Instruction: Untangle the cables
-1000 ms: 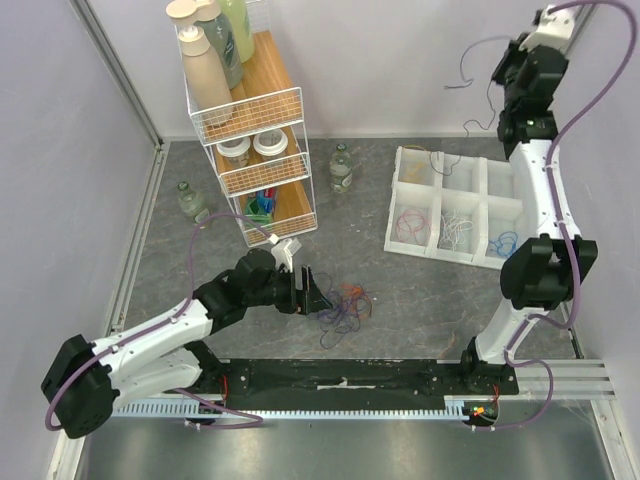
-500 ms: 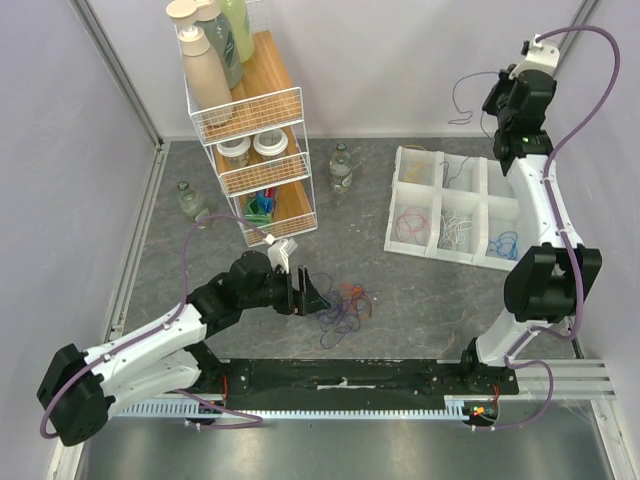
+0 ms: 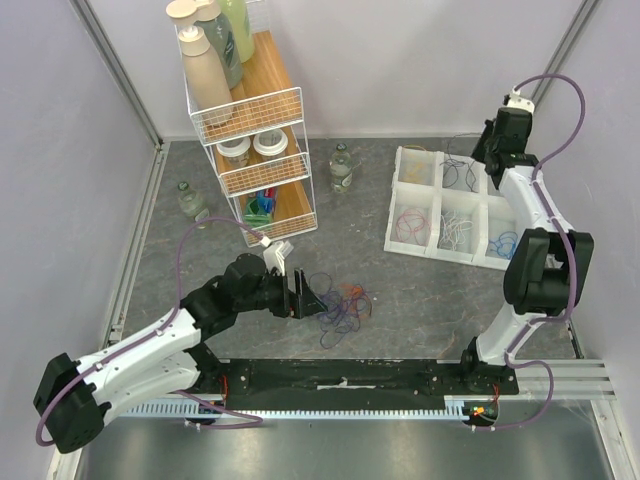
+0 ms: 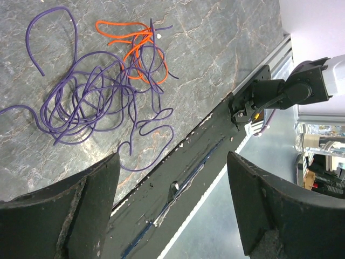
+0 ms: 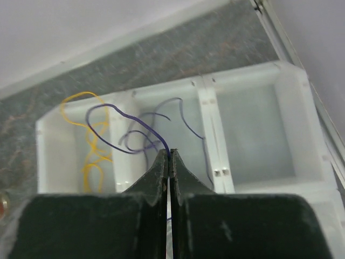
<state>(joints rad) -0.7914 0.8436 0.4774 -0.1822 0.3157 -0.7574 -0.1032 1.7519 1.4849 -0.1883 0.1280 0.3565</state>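
Note:
My left gripper grips the purple loops (image 3: pixel 325 310) (image 4: pixel 92 91) of the cable tangle next, on the side that faces away from the orange cable.
A tangle of purple and orange cables (image 3: pixel 343 303) lies on the grey table near the front. In the left wrist view the purple loops (image 4: pixel 91 102) and an orange cable (image 4: pixel 137 43) lie ahead of the fingers. My left gripper (image 3: pixel 305 297) is open and empty just left of the tangle (image 4: pixel 173 157). My right gripper (image 3: pixel 487 150) is shut on a thin purple cable (image 5: pixel 116 114), which hangs into the back middle compartment of the white tray (image 3: pixel 393 205). Its jaws (image 5: pixel 170 154) are pressed together on the cable.
The tray holds a yellow cable (image 5: pixel 91 156), a pink-red one (image 3: pixel 412 222), a white one (image 3: pixel 458 228) and a blue one (image 3: pixel 503 243) in separate compartments. A wire shelf rack with bottles (image 3: pixel 250 130) stands at the back left. Two small bottles (image 3: pixel 341 168) (image 3: pixel 190 198) flank it.
My right gripper has come down from high above the tray to just over it, carrying the purple cable. My left gripper has barely moved.

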